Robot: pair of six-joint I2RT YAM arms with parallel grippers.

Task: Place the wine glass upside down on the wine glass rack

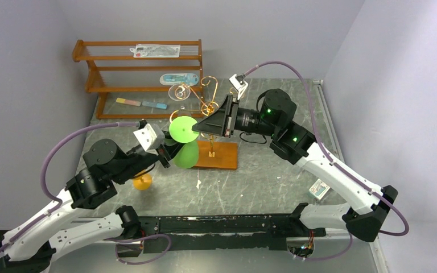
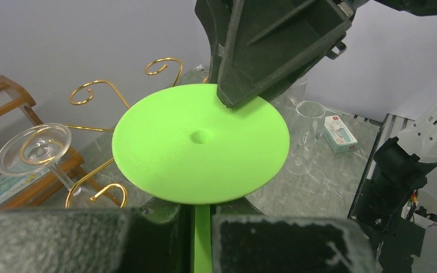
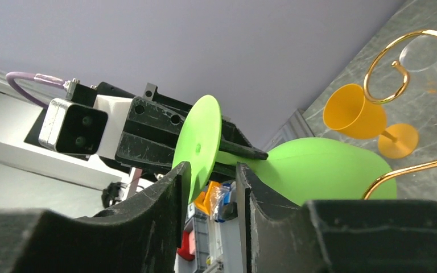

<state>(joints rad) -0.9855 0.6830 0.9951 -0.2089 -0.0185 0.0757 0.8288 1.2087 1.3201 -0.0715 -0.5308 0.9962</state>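
Observation:
My left gripper is blocking the green glass's stem where the rack's wire must go, so it should take the green glass's foot (image 1: 177, 130) while my right gripper holds the glass.
The green wine glass (image 1: 183, 131) is held upside down by the rack's base, foot up, bowl (image 1: 188, 154) down. My left gripper (image 2: 202, 242) is shut on its stem, just behind the round foot (image 2: 200, 145). My right gripper (image 3: 213, 182) is open, its jaws standing either side of the foot's edge (image 3: 199, 142); from above it (image 1: 206, 126) meets the foot. The gold wire wine glass rack (image 1: 207, 105) on its orange-brown base (image 1: 221, 154) stands just behind. A clear glass (image 1: 181, 91) hangs upside down on a left arm of the rack.
A brown slatted shelf unit (image 1: 139, 74) with packets stands at the back left. An orange glass (image 1: 142, 181) stands by the left arm. A small box (image 1: 318, 189) lies at the right. An upright clear glass (image 2: 307, 136) shows in the left wrist view.

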